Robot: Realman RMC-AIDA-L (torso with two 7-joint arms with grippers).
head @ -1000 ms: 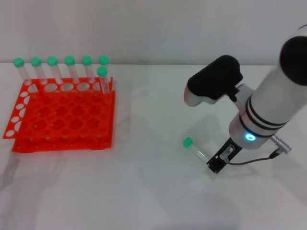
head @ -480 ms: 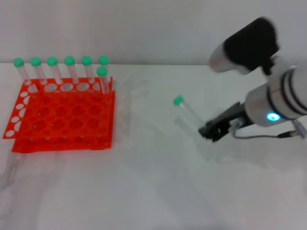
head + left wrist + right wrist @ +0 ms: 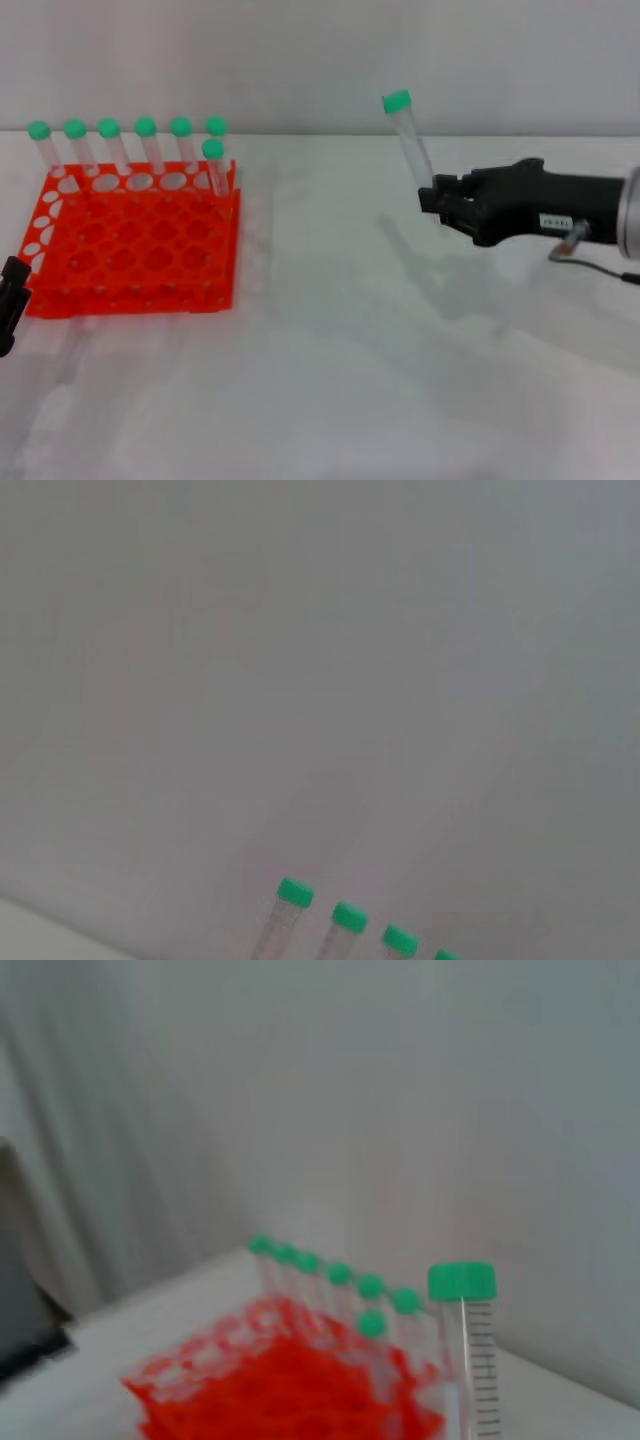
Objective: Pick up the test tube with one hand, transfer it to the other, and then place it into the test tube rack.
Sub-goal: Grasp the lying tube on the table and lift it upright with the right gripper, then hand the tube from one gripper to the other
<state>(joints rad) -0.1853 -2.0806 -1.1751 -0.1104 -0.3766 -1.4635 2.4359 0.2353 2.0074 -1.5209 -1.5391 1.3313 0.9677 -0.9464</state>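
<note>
My right gripper holds the test tube's lower end. So next my left gripper grabs the test tube just under its green cap (image 3: 402, 114).
My right gripper (image 3: 437, 199) is shut on the lower end of the test tube (image 3: 410, 145) and holds it nearly upright, green cap on top, high above the table at the right of the middle. The tube's cap also shows close up in the right wrist view (image 3: 462, 1282). The orange-red test tube rack (image 3: 130, 290) stands at the left, and it shows blurred in the right wrist view (image 3: 280, 1390). My left gripper (image 3: 9, 300) is just in view at the left edge, in front of the rack's left corner.
Several green-capped tubes (image 3: 145, 140) stand in the rack's back row, one more just in front of them at the right end. Their caps show in the left wrist view (image 3: 348, 916). A cable (image 3: 600, 268) hangs under the right arm.
My right gripper has lifted the tube off the table and swung it from lying flat to nearly upright. My left gripper has come into view at the left edge.
</note>
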